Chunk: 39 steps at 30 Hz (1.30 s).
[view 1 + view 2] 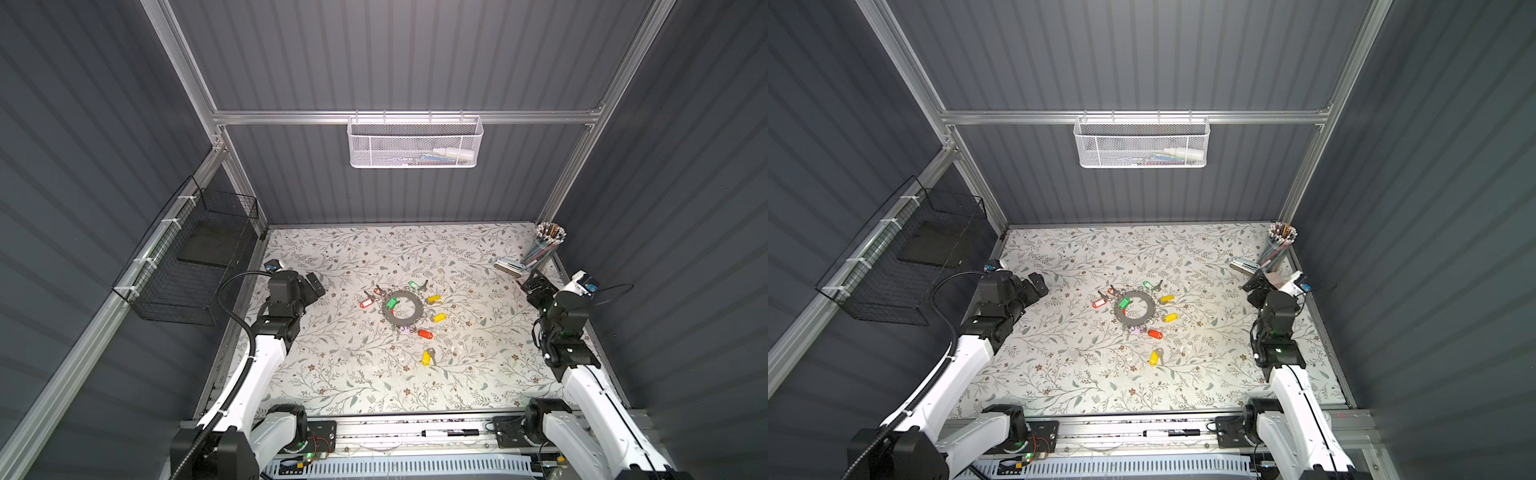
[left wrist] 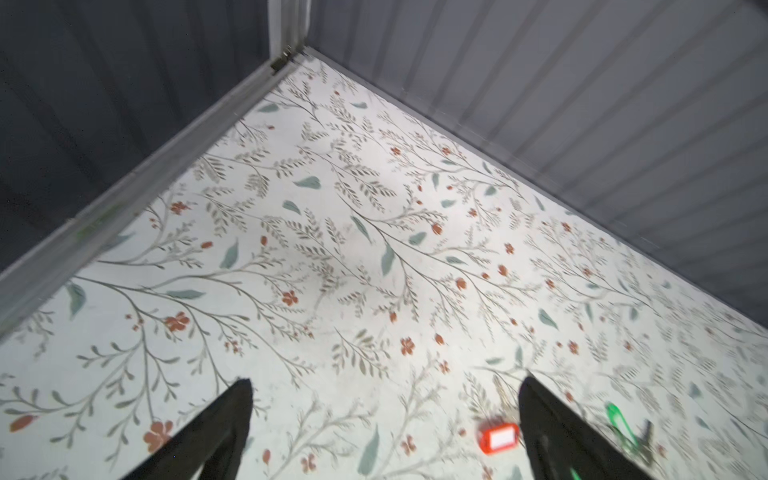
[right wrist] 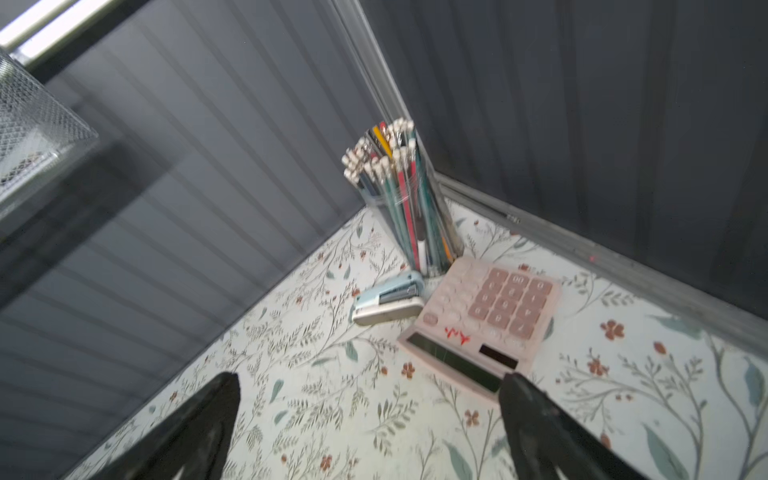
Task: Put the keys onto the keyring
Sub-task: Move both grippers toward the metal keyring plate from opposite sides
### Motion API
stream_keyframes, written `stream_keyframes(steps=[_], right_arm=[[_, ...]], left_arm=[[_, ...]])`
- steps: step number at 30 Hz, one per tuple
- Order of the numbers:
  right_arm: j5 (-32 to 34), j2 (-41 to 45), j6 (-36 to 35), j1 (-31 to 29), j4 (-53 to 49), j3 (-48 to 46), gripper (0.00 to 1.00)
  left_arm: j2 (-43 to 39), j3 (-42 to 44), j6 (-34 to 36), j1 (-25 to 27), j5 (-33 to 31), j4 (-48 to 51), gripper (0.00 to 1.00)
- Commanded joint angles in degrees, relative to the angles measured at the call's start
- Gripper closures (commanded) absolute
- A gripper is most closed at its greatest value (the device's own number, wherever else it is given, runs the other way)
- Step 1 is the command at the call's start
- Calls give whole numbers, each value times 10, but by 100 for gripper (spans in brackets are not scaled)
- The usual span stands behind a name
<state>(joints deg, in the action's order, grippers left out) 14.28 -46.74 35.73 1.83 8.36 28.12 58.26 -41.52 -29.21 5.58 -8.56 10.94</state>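
Next, my left gripper moves next to the grey keyring's outer side (image 1: pixel 384 312), next to the green tag resting on it, and closes there.
The keyring (image 1: pixel 402 308) (image 1: pixel 1134 309), a flat grey hoop, lies mid-table in both top views. Several keys with red, green, yellow and purple tags fan out around it. A green tag (image 1: pixel 391 303) rests on the hoop. One yellow-tagged key (image 1: pixel 427 357) (image 1: pixel 1155 357) lies apart, nearer the front. My left gripper (image 1: pixel 315 284) (image 2: pixel 386 380) hovers open left of the ring, nothing between its fingers; a red-tagged key (image 2: pixel 498 438) shows beside one finger. My right gripper (image 1: pixel 536 282) (image 3: pixel 371 378) stands open and empty at the back right, far from the keys.
A pencil cup (image 3: pixel 407 208), a stapler (image 3: pixel 388 299) and a pink calculator (image 3: pixel 490 316) crowd the back right corner by the right gripper. A white mesh basket (image 1: pixel 413 143) hangs on the back wall, a black wire basket (image 1: pixel 195 257) on the left. A marker (image 1: pixel 451 433) lies on the front rail.
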Motion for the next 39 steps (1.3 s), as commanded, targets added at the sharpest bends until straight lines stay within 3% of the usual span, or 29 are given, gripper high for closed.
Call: stream_keyframes(steps=[1,6,9,14,20,29,34,39], right_arm=[[-76,-4,39,-10,-105,18,1],[-90,-23,-17,-42,-157,46,1],[-132,-56,-46,-62,-183,74,1],[-172,-111,-68,-120,-200,107,1],[-213,-208,-97,-194,-202,148,1],[-264,-302,-109,-266,-184,196,1],[-278,-330,-100,-281,-167,203,1],[-288,-338,-100,-288,-157,202,1]], left_arm=[[-26,8,-13,-1,143,69,0],[-33,28,-12,21,221,77,8],[-13,26,-4,83,220,73,14],[74,21,11,179,209,45,23],[199,5,25,227,243,-21,37],[289,-21,58,232,247,-93,45],[343,-42,48,231,287,-115,48],[367,-42,62,210,270,-126,49]])
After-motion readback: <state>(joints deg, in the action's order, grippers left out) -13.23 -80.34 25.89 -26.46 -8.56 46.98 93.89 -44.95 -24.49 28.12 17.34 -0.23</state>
